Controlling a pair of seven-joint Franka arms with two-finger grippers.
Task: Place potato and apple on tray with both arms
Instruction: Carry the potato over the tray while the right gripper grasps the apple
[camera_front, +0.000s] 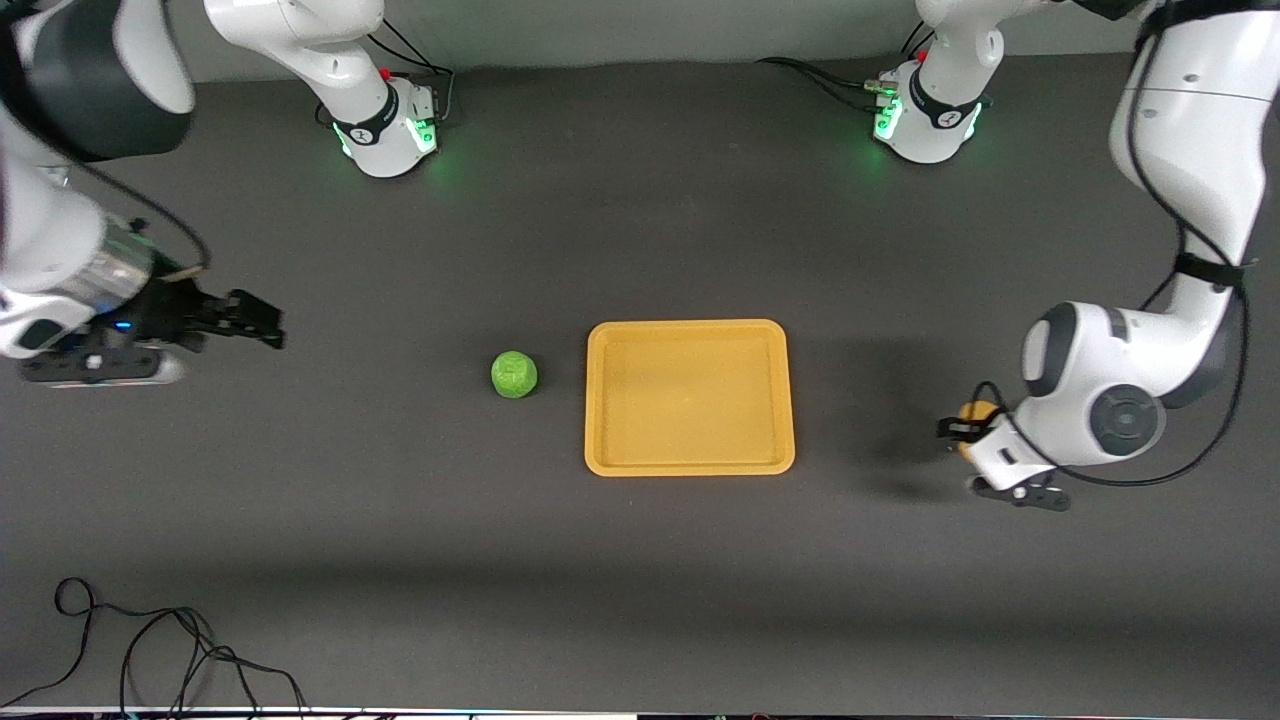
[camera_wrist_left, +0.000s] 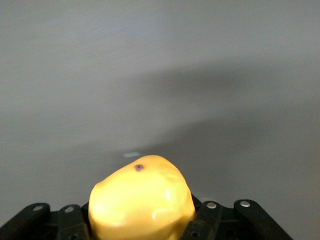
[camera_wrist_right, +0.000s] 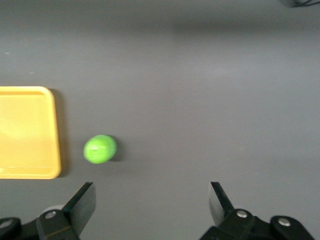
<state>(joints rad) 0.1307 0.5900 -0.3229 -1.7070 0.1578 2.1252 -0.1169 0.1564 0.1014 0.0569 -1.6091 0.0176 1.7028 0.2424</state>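
Note:
My left gripper should release the potato inside the orange-yellow tray (camera_front: 761, 402), along the edge farthest from the green apple.
The orange-yellow tray (camera_front: 689, 462) lies flat in the middle of the table with nothing on it. It also shows in the right wrist view (camera_wrist_right: 50, 130). The green apple (camera_front: 514, 374) sits on the table beside the tray, toward the right arm's end, and is seen in the right wrist view (camera_wrist_right: 100, 149). My left gripper (camera_front: 968, 432) is shut on the yellow-orange potato (camera_front: 977, 411), low over the table toward the left arm's end. The potato shows at the bottom of the left wrist view (camera_wrist_left: 142, 200). My right gripper (camera_front: 262, 326) is open and empty (camera_wrist_right: 150, 192), over the table toward the right arm's end, apart from the apple.
Black cables (camera_front: 150, 650) lie loose near the front edge at the right arm's end. The two arm bases (camera_front: 390, 125) (camera_front: 925, 115) glow green along the back edge. The dark table stretches between the tray and each gripper.

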